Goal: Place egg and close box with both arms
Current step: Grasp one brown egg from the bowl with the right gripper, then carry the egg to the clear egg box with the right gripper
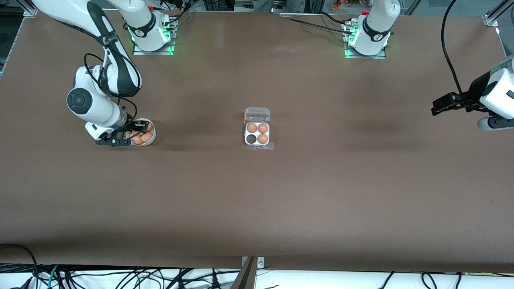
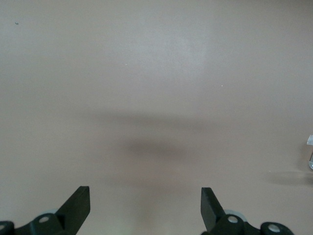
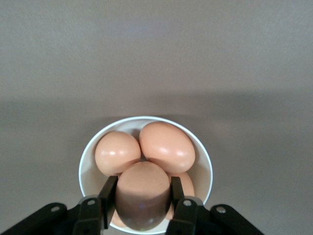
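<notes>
My right gripper is going to let go of the brown egg in the empty cell of the clear box (image 1: 251,139).
My right gripper (image 1: 133,132) is over the white bowl (image 1: 154,137) toward the right arm's end of the table. In the right wrist view it (image 3: 143,190) is shut on a brown egg (image 3: 143,200), with the egg just above the other eggs (image 3: 166,146) in the bowl (image 3: 146,118). The clear box (image 1: 257,133) sits mid-table with its lid (image 1: 257,114) open. It holds three eggs, and one cell (image 1: 251,139) is empty. My left gripper (image 1: 438,107) is open and empty over bare table at the left arm's end. It also shows in the left wrist view (image 2: 145,198).
The brown table (image 1: 257,200) stretches wide around the box. A sliver of clear plastic (image 2: 310,152) shows at the edge of the left wrist view. Cables lie along the table edge nearest the front camera.
</notes>
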